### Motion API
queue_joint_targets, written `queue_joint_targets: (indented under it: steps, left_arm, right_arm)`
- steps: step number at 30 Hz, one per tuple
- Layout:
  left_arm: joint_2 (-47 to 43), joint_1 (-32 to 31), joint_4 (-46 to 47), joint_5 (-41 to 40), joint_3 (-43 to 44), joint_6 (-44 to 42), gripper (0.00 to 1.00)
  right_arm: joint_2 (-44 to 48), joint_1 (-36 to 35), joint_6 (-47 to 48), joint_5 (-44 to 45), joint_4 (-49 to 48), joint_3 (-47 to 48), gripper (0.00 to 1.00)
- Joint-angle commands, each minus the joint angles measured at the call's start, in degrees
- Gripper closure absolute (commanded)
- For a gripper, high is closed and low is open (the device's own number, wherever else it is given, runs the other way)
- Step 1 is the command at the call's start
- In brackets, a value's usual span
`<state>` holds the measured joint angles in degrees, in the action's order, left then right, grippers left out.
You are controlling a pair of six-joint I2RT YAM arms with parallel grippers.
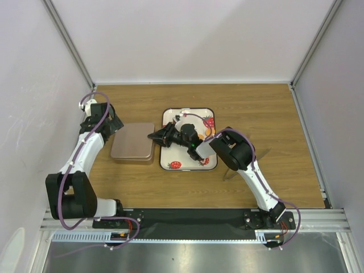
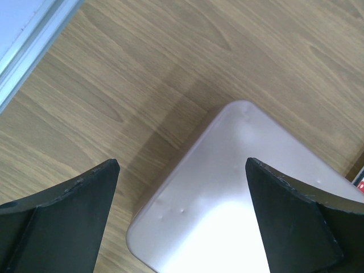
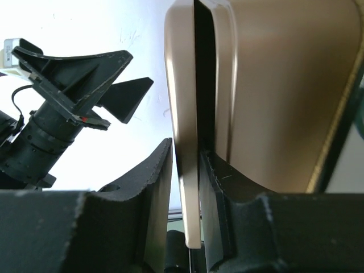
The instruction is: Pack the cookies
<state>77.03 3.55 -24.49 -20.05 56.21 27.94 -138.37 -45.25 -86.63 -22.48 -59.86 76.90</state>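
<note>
Next, my right gripper sets the gold lid flat and lets go of it on top of the tin's wide gold body (image 1: 133, 141) (image 3: 208, 79).
No cookies show in any view. A flat gold tin (image 1: 132, 143) lies on the wooden table, left of a white tray (image 1: 181, 156) printed with red strawberries. My right gripper (image 1: 154, 136) reaches left across the tray and is shut on the tin's right edge. In the right wrist view its fingers (image 3: 186, 147) pinch a thin gold rim (image 3: 181, 102), with a dark gap between that rim and the wide gold body (image 3: 273, 85). My left gripper (image 1: 111, 126) is open and empty over the tin's far left corner (image 2: 227, 187), fingers (image 2: 182, 162) spread wide and not touching it.
My right arm (image 1: 233, 151) covers much of the tray. White walls with metal posts enclose the table on three sides. A metal rail (image 1: 193, 219) runs along the near edge. My left arm (image 3: 68, 85) shows in the right wrist view.
</note>
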Motion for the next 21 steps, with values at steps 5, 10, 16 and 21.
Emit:
queue_joint_targets:
  steps: [5, 10, 16, 21]
  left_arm:
    - [2.0, 0.6, 2.1, 1.9, -0.8, 0.4, 0.00]
    - [2.9, 0.6, 2.3, 3.2, -1.3, 1.0, 0.00]
    - [4.1, 0.4, 2.7, 4.9, -2.0, 1.8, 0.00]
    - [4.8, -0.1, 2.7, 5.4, -2.2, 2.0, 0.00]
  right_arm:
    - [4.9, 1.1, 0.0, 0.7, -4.9, -3.8, 0.71]
    - [5.6, 1.6, 0.4, 0.7, -5.3, -5.4, 0.71]
    - [6.7, 1.9, 1.4, 0.9, -5.2, -7.3, 0.70]
    - [7.6, 2.4, 2.5, 1.3, -4.6, -8.5, 0.69]
